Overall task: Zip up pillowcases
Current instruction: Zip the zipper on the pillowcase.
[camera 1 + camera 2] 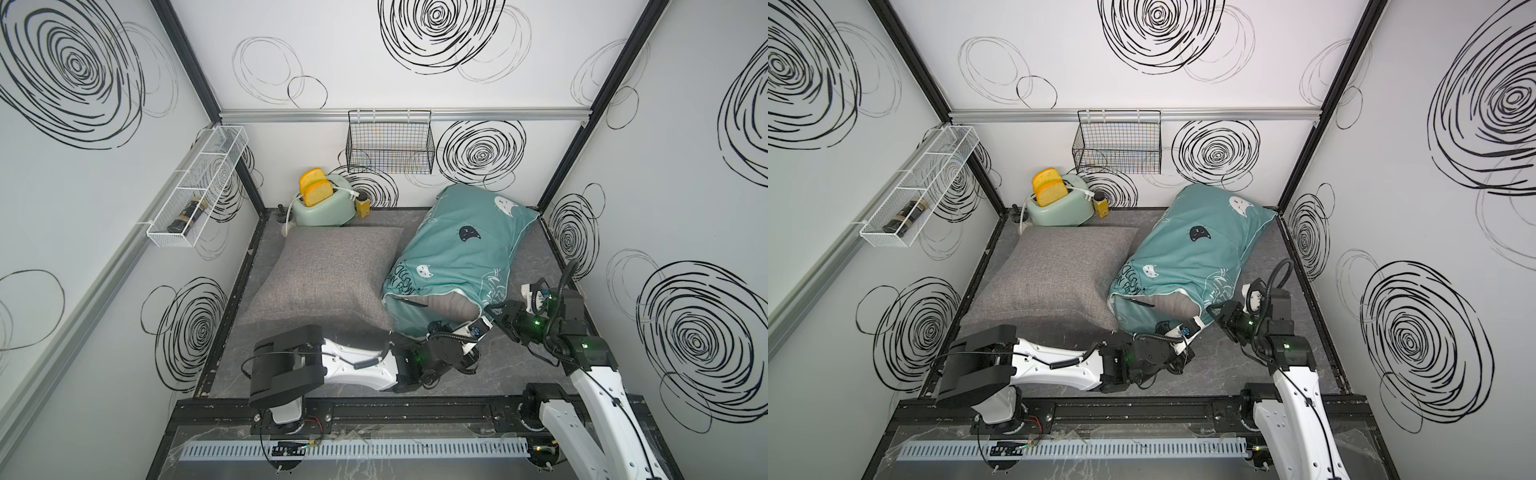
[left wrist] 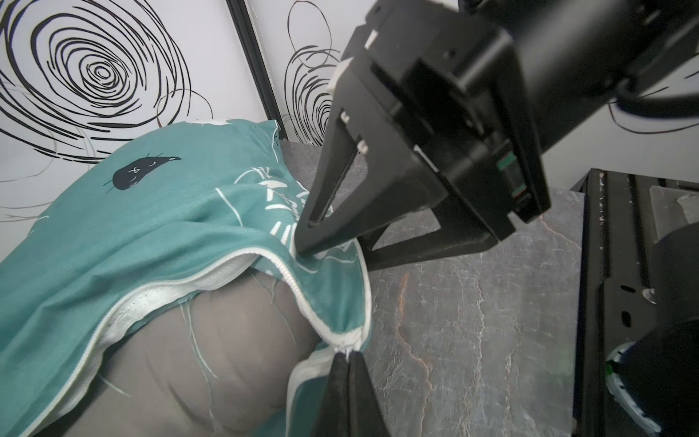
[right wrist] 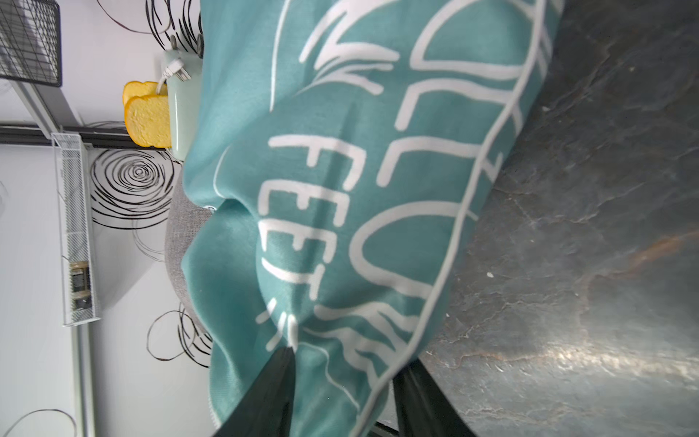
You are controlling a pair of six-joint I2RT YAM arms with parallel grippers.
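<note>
The corner beside the zipper's pull hangs slack, so next my right gripper pinches its piped edge (image 2: 367, 293) and keeps it taut before my left gripper draws the pull.
The teal pillowcase (image 1: 465, 245) (image 1: 1192, 249) with cat faces lies at the right. Its near end gapes and shows a grey inner pillow (image 2: 227, 340). The white zipper (image 2: 299, 299) runs open along that mouth. My left gripper (image 2: 347, 355) is shut on the zipper's pull at the corner where the teeth meet. My right gripper (image 3: 350, 357) (image 2: 333, 253) stands open astride the piped corner, one finger above the cloth and one below. The grey pillowcase (image 1: 328, 274) (image 1: 1050, 274) lies flat to the left, touching the teal one. Its zipper is hidden.
A mint toaster (image 1: 322, 205) with two bread slices and a yellow jar (image 1: 364, 208) stand at the back behind the grey pillowcase. A black wire basket (image 1: 390, 145) hangs on the back wall. A white wire shelf (image 1: 195, 191) on the left wall holds a dark bottle.
</note>
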